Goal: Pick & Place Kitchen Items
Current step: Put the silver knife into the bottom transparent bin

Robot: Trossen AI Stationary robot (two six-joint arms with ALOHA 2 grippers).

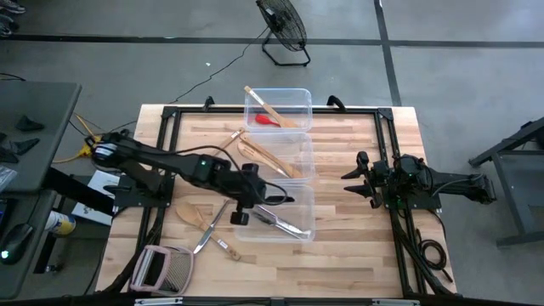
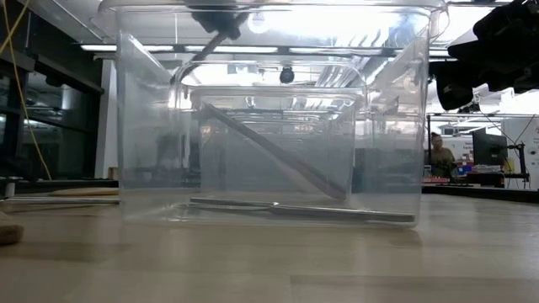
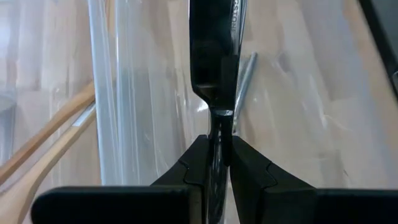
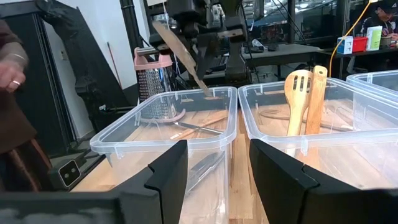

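Observation:
The slim silver knife will go down in the near clear tub (image 1: 283, 220) (image 3: 219, 87), next to the other silver cutlery, from my left gripper.
My left gripper (image 1: 257, 194) is shut on a slim silver knife (image 3: 214, 56) over the left part of the near clear tub (image 1: 289, 231). That tub holds silver cutlery (image 1: 285, 223). The middle tub holds pale wooden spoons (image 1: 265, 158). The far tub holds a wooden utensil (image 1: 270, 111) and a small red utensil (image 1: 268, 121). A wooden spoon (image 1: 191, 212) and silver cutlery (image 1: 208, 229) lie on the table left of the tubs. My right gripper (image 4: 217, 180) is open and empty, right of the tubs (image 1: 357, 177). My left gripper pinches the silver knife at its narrow neck (image 3: 219, 121) between its two fingers (image 3: 199, 155). The knife runs on along the fingers, its wider part beyond their tips. It is lifted clear and slants down toward the near tub, as the right wrist view (image 4: 186, 59) shows.
A pink-framed metal grater (image 1: 161, 268) lies at the table's near left corner. A black frame (image 1: 170, 115) runs round the table top. A fan (image 1: 282, 30) stands on the floor beyond the far edge. A person's hand (image 4: 12, 71) shows beyond the table's near left.

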